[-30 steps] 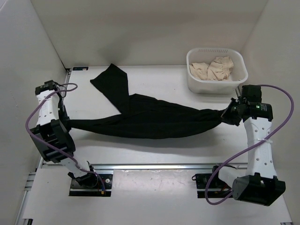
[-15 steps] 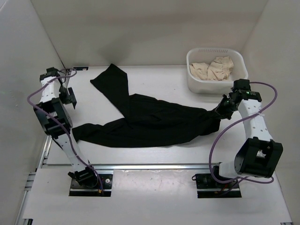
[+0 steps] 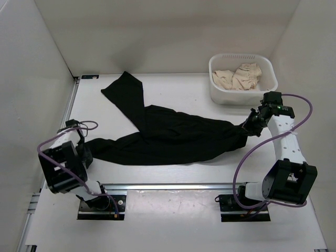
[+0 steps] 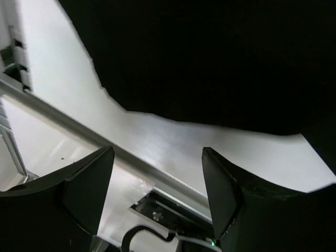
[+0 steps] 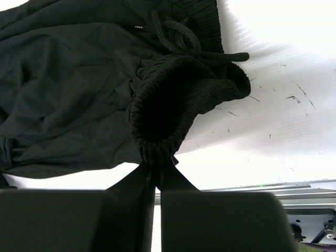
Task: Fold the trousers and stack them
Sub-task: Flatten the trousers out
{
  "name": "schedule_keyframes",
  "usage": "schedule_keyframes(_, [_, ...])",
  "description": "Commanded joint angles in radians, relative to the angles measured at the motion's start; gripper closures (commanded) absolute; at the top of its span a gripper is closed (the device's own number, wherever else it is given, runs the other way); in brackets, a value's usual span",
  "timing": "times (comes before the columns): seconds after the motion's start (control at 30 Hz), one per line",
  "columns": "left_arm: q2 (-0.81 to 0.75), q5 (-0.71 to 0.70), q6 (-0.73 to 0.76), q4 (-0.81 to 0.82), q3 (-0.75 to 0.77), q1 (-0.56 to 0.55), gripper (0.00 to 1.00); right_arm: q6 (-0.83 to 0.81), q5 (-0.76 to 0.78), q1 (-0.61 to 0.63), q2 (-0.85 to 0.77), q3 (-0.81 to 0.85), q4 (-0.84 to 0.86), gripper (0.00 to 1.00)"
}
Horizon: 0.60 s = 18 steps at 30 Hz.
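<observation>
I should reach in with my left gripper's open fingers, as the leg end lies ahead of them, pinch the fabric's corner (image 4: 126, 106) and pull it toward the back.
The black trousers (image 3: 168, 134) lie stretched across the table. One leg runs to the back left (image 3: 125, 90); the other ends at the left (image 3: 100, 149). My right gripper (image 3: 250, 125) is shut on the gathered elastic waistband (image 5: 157, 149), and the drawstring (image 5: 176, 34) shows just beyond it. My left gripper (image 3: 86, 153) sits low beside the left leg end. In the left wrist view its gripper (image 4: 157, 184) is open, with only bare table between the fingers (image 4: 86, 189). The black fabric (image 4: 210, 52) lies ahead of them, apart from the tips.
A white basket (image 3: 218, 93) holding beige cloths (image 3: 241, 76) stands at the back right, close behind my right gripper. A metal rail (image 3: 178, 185) runs along the table's front edge. White walls close in the left, back and right sides.
My left gripper opened and let go of the leg end, which now lies on the table. That arm swung back, then came down low beside it. The right gripper shifted slightly.
</observation>
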Motion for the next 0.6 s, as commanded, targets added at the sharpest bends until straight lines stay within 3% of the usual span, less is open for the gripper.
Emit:
schedule_keyframes(0.0, [0.033, -0.07, -0.001, 0.169, 0.014, 0.01, 0.21, -0.017, 0.001, -0.004, 0.009, -0.001, 0.011, 1.0])
schedule_keyframes(0.3, [0.091, -0.082, -0.001, 0.235, 0.083, 0.01, 0.21, -0.017, 0.001, -0.004, 0.0, -0.021, 0.011, 1.0])
schedule_keyframes(0.4, [0.151, -0.082, -0.001, 0.235, 0.055, 0.01, 0.26, -0.026, 0.025, -0.004, 0.0, -0.021, 0.011, 1.0])
schedule_keyframes(0.43, [0.168, -0.082, -0.001, 0.235, 0.055, 0.01, 0.3, -0.026, 0.025, -0.004, 0.0, -0.012, 0.011, 1.0])
schedule_keyframes(0.57, [0.193, -0.102, -0.001, 0.22, 0.055, 0.019, 0.82, -0.035, 0.034, -0.004, 0.0, 0.008, 0.002, 1.0])
